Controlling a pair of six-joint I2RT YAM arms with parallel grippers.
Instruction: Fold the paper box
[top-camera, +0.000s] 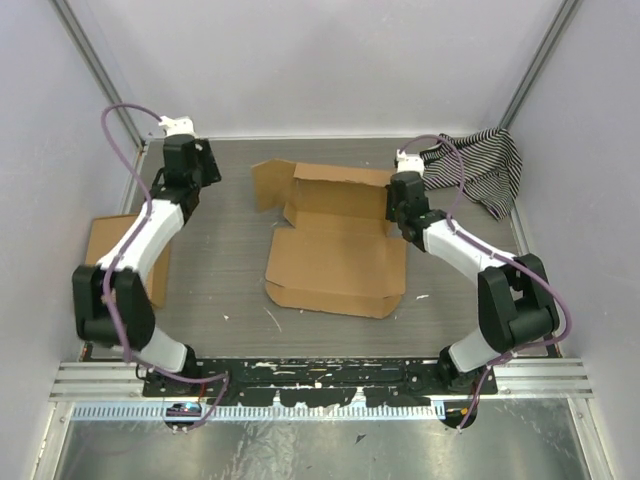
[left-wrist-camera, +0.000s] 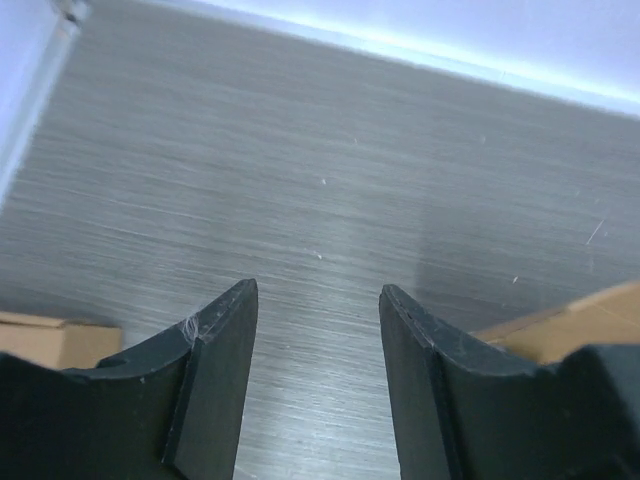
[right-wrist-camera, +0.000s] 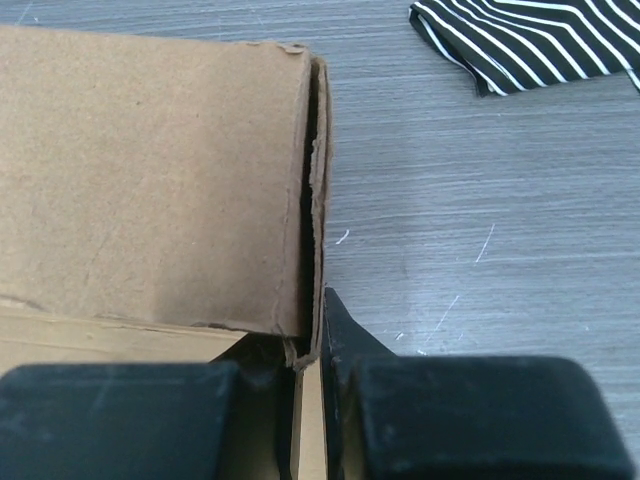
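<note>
My left gripper needs to push in the side flap near it and pinch the box's rear corner (top-camera: 294, 178), because that flap splays away from the box.
The paper box (top-camera: 335, 260) lies in the middle of the table, brown cardboard with its back panel and side flaps partly raised. My right gripper (top-camera: 400, 222) is at the box's right rear corner. In the right wrist view it (right-wrist-camera: 315, 310) is shut on the upright right side flap (right-wrist-camera: 318, 200). One finger (right-wrist-camera: 350, 340) is outside the flap and the other is inside the box (right-wrist-camera: 150, 180). My left gripper (top-camera: 205, 165) is open and empty over bare table at the back left (left-wrist-camera: 318, 295). An edge of the box (left-wrist-camera: 590, 320) shows to its right.
A black-and-white striped cloth (top-camera: 485, 165) lies at the back right corner (right-wrist-camera: 530, 40). A narrower oblong cardboard piece (top-camera: 120, 245) lies at the left edge under my left arm (left-wrist-camera: 45, 338). Walls close in the table at the back and sides.
</note>
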